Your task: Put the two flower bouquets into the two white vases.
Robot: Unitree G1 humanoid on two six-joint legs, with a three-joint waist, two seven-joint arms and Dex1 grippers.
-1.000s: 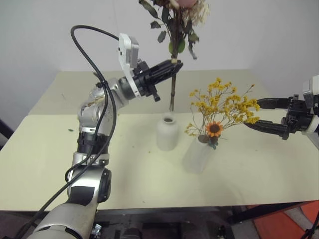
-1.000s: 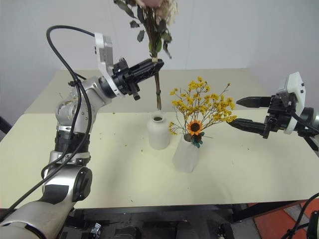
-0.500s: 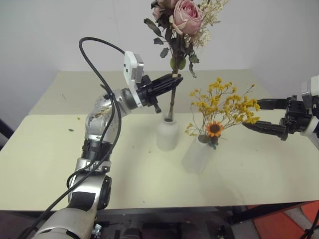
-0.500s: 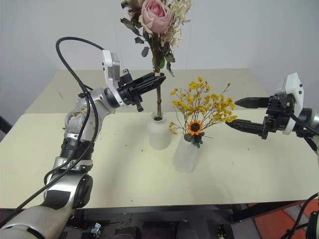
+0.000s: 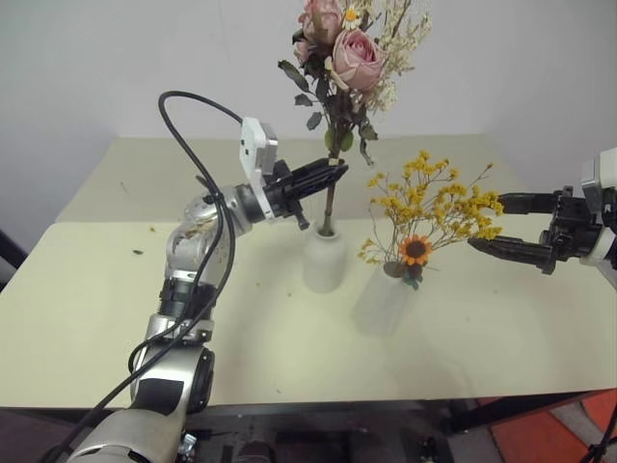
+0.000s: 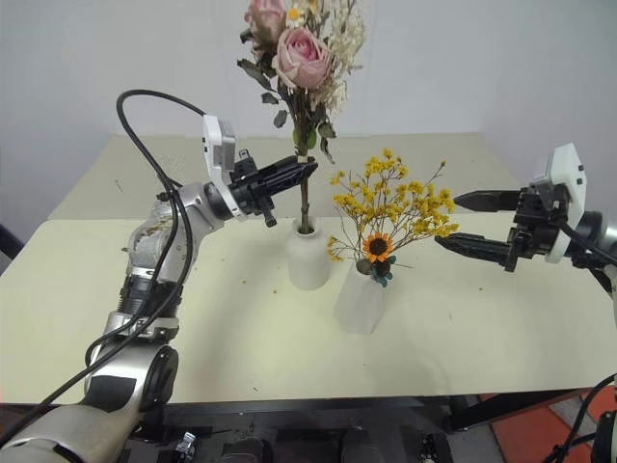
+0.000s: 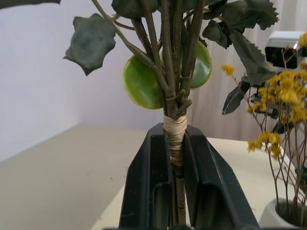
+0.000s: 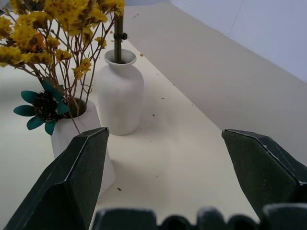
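Note:
Next, my left gripper lets go of the pink rose bouquet in the narrow neck of the rounded white vase (image 5: 326, 235).
The pink rose bouquet (image 5: 352, 58) stands upright over the rounded white vase (image 5: 324, 260), its stem end inside the narrow neck. My left gripper (image 5: 333, 174) is shut on the stem at its tape-wrapped part (image 7: 175, 139), a little above the vase mouth. The yellow bouquet (image 5: 434, 207) with the orange sunflower sits in the tapered white vase (image 5: 381, 304), just right of the rounded one. My right gripper (image 5: 487, 222) hovers open to the right of the yellow sprays, holding nothing. In the right wrist view the rounded vase (image 8: 120, 91) and tapered vase (image 8: 81, 139) stand side by side.
Both vases stand near the middle of a pale cream table (image 5: 96, 318), which has a seam running across it behind them. A white wall closes off the far side. The table's front edge lies close to me.
My left gripper has come down with the pink bouquet, and the stem end has passed from above the rounded vase into its neck. The right gripper has stayed put.

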